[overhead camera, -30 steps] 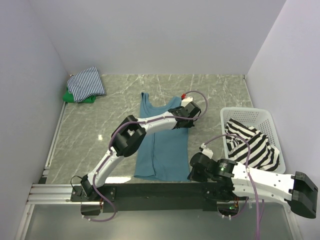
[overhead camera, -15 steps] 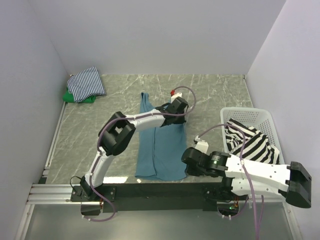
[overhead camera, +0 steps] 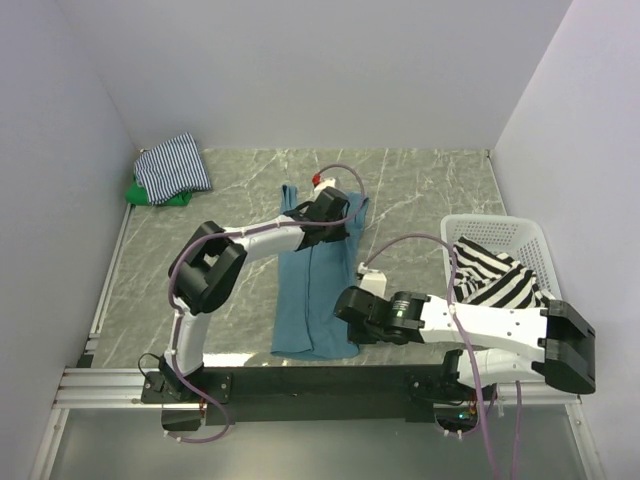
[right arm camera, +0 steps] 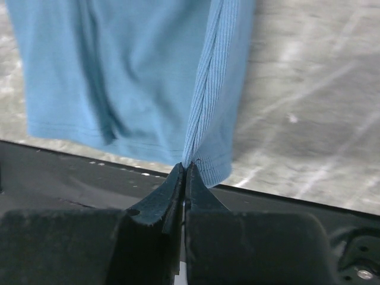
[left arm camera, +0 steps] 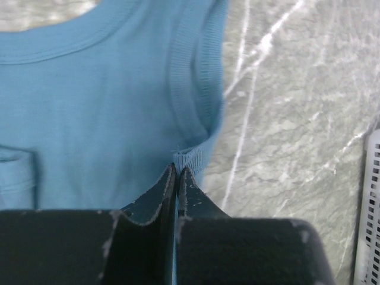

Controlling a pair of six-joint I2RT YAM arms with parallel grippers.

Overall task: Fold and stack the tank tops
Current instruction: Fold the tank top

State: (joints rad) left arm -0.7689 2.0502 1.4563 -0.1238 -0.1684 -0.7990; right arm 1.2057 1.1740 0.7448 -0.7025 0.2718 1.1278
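Next, my left gripper releases the rib edge beside the other flap's inner edge (overhead camera: 315, 240) (left arm camera: 45, 157), halfway across the width of the teal-blue tank top.
The teal-blue tank top (overhead camera: 308, 290) lies lengthwise mid-table, its right side lifted and drawn over toward the left. My left gripper (overhead camera: 333, 222) is shut on the rib edge under the right armhole (left arm camera: 177, 169); the teal-blue tank top (left arm camera: 101, 107) spreads out ahead of it. My right gripper (overhead camera: 350, 305) is shut on the top's near right hem corner (right arm camera: 184, 167), and the teal-blue tank top (right arm camera: 136, 71) hangs from it in a ridge. The thin-striped top (overhead camera: 175, 165) lies folded over the green one (overhead camera: 150, 195) at the back left. The bold striped top (overhead camera: 500, 290) sits in the basket.
The white lattice basket (overhead camera: 478, 225) stands at the right, and its wall (left arm camera: 371, 208) shows at the left wrist view's edge. A black rail (overhead camera: 300, 380) runs along the table's near edge, just below the teal top's hem. Walls close in the table on three sides.
Both grippers have moved left, carrying the teal top's right edge with them. The top now looks narrower, and the right arm reaches further across the table.
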